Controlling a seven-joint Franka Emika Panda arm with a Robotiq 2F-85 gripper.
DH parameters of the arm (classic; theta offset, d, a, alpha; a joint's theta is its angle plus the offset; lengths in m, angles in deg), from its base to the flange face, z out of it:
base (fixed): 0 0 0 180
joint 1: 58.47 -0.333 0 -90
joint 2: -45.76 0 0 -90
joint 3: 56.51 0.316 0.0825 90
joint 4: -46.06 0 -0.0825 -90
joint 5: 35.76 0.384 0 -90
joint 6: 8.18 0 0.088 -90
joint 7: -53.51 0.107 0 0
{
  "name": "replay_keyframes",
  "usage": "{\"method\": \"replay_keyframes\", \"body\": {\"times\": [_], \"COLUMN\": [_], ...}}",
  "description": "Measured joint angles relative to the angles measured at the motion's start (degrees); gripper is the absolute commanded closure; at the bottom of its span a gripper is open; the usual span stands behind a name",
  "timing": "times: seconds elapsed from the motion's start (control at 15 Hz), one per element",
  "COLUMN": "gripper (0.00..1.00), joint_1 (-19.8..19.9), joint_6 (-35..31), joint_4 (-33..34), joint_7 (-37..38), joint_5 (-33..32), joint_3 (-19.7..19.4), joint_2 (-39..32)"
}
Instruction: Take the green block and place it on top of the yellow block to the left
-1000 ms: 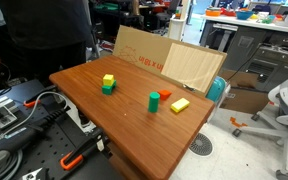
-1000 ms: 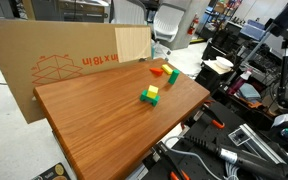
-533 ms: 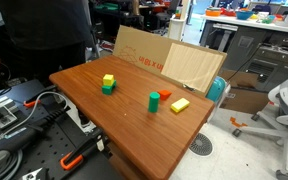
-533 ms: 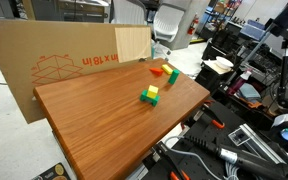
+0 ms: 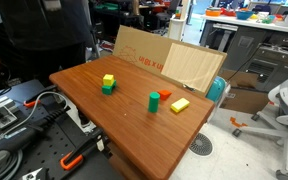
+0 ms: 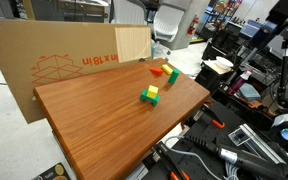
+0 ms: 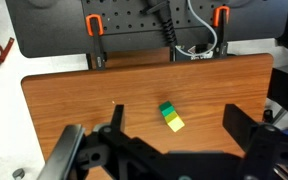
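Note:
The tall teal-green block stands beside the red block, and my gripper will close on its upper end (image 5: 154,96).
The tall teal-green block (image 5: 154,101) stands upright on the wooden table (image 5: 124,120), right of centre; it also shows in the other exterior view (image 6: 172,75). The small yellow cube (image 5: 108,79) sits to the left, touching a squat brighter-green arch (image 5: 107,89). Both blocks show in the other exterior view, yellow (image 6: 153,91) and green (image 6: 146,98). In the wrist view my gripper (image 7: 176,108) is open and empty, high above the table, with the yellow cube (image 7: 174,123) and squat green arch (image 7: 167,110) between its fingers far below. The teal-green block is out of the wrist view.
A red block (image 5: 165,96) and a flat yellow rectangular block (image 5: 180,104) lie close to the teal-green block. A cardboard sheet (image 5: 149,55) stands along the table's far edge. Clamps (image 7: 96,30) and cables sit past the table edge.
The blocks have not moved. Something at the top right edge of one exterior view has shifted and now looks darker.

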Motion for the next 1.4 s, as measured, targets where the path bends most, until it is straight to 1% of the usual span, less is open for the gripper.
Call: {"method": "replay_keyframes", "body": {"times": [0.13,0.33,0.73,1.07,1.4], "gripper": [0.0,0.0,0.0,0.0,0.0], "joint_1": [0.0,0.0,0.4,0.8,0.9], "joint_6": [-1.9,-2.9,-4.0,-4.0,-4.0], "joint_4": [2.1,7.0,20.1,30.2,37.7], "joint_7": [1.0,2.5,8.7,16.0,20.3], "joint_5": [0.0,0.0,-0.9,-3.3,-4.9], "joint_3": [0.9,1.7,2.4,2.2,1.6], "joint_2": [-6.7,-17.1,-36.2,-47.4,-54.9]}}
